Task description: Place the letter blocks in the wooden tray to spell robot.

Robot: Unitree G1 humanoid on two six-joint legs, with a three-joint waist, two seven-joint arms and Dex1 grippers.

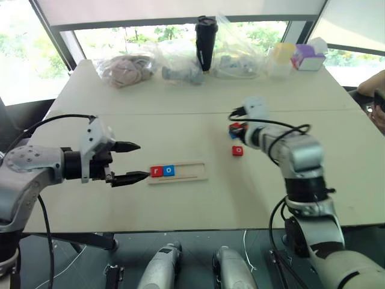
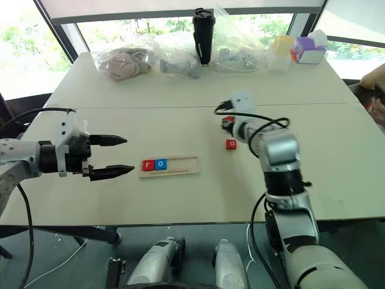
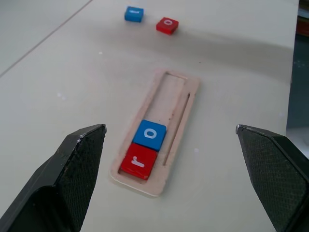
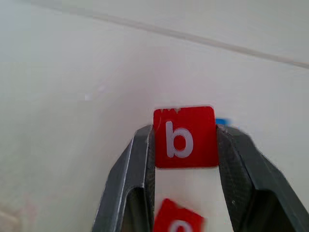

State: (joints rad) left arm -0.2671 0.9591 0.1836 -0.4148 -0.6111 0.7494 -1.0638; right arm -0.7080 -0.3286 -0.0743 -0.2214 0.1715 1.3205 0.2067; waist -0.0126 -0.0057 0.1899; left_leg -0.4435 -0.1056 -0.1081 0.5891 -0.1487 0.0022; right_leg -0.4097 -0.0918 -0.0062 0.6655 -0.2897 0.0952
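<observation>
The robot's right gripper covers the side of the "b" block that has to meet the blue "o", so it should put the block down and grip its top and bottom edges point(image 4: 184, 109).
The wooden tray point(image 1: 191, 172) lies on the table in front of me, with a red "r" block point(image 1: 157, 171) and a blue "o" block point(image 1: 169, 170) side by side at its left end. My left gripper point(image 1: 142, 161) hovers open just left of the tray, nothing between its fingers. To the right and farther back, my right gripper point(image 1: 236, 130) is shut on a red "b" block point(image 4: 184, 137), held off the table. A red "o" block point(image 1: 238, 150) lies under it, and a blue block point(image 3: 133, 13) lies just beyond that.
Along the table's far edge point(image 1: 198, 60) stand clear plastic bags point(image 1: 126, 69), a black bottle point(image 1: 205, 42) and small coloured containers point(image 1: 307, 57). A person's arm point(image 1: 374, 84) shows at the right edge. A seam crosses the table behind the blocks.
</observation>
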